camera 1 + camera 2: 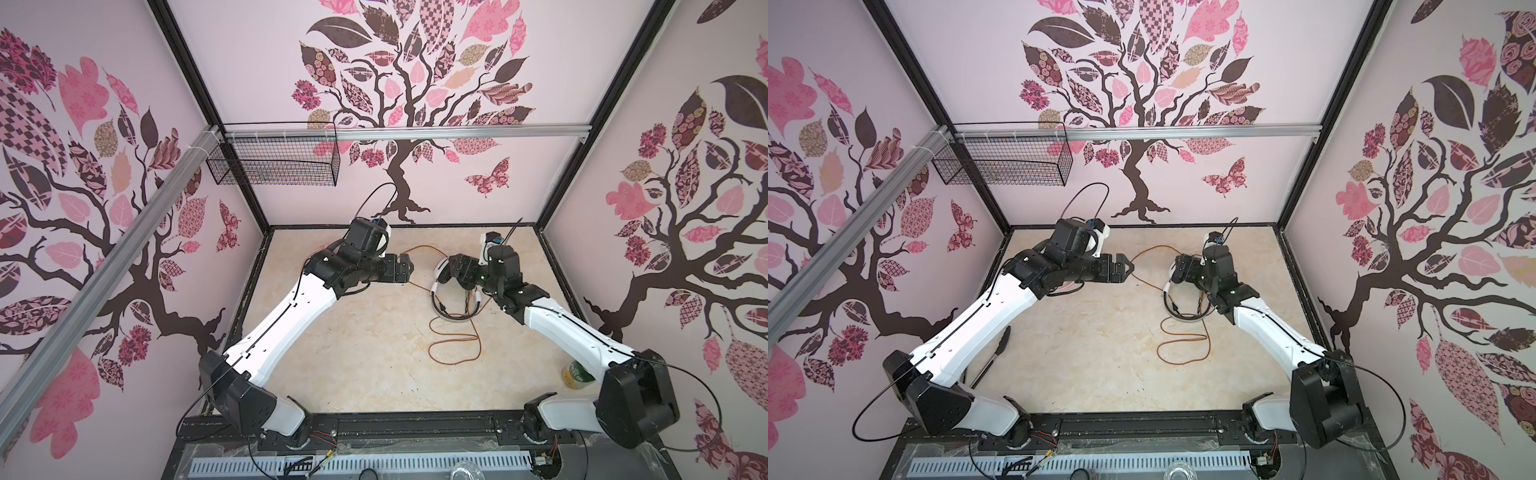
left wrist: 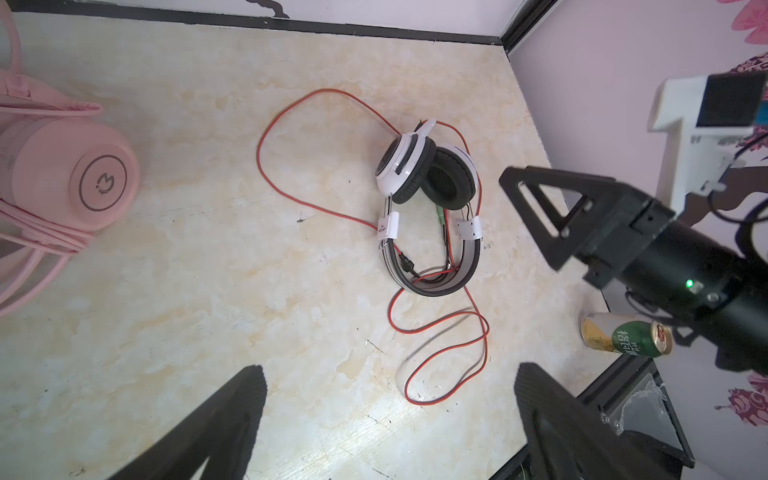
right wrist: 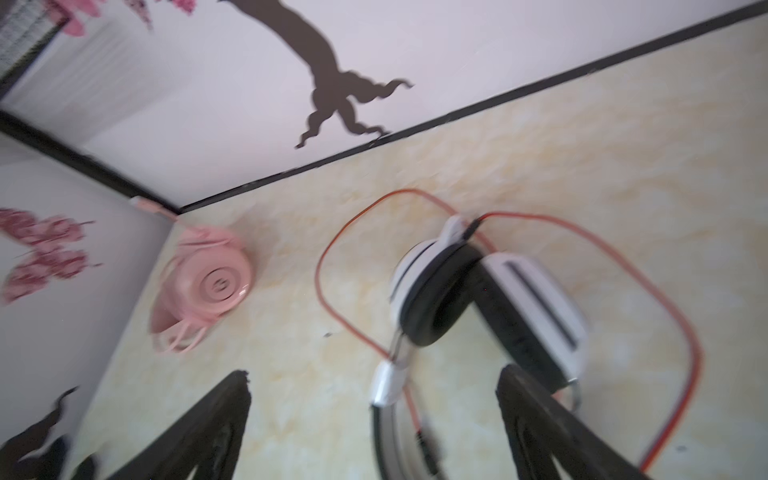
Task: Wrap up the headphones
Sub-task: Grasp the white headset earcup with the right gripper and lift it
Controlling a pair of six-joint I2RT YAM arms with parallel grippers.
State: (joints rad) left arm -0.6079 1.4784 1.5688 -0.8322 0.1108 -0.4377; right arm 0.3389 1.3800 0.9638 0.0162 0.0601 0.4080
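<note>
Next, I close my right gripper on the white headphones' ear cup (image 1: 469, 281) (image 3: 532, 318) that lies farther from the pink headphones, and leave the ear cup with the cable free.
The white headphones (image 1: 437, 286) (image 1: 1168, 291) with black ear pads lie at the back right of the table, ear cups folded together (image 2: 428, 174). Their orange-red cable (image 1: 455, 345) (image 2: 440, 353) loops loosely in front of and behind them. My right gripper (image 1: 455, 266) (image 3: 376, 376) hovers open just over the ear cups, with the headband slider (image 3: 388, 382) lying between its fingers, apart from them. The right wrist view is blurred. My left gripper (image 1: 1125, 268) (image 2: 390, 374) is open and empty left of the cable. The pink headphones (image 2: 70, 183) (image 3: 208, 286) sit at the back left, hidden under my left arm in both top views.
A green and gold can (image 1: 575, 374) (image 2: 627, 338) lies near the right wall. A black wire basket (image 1: 274, 160) hangs on the back rail. A long black tool (image 1: 994, 353) lies by the left arm. Walls close in three sides.
</note>
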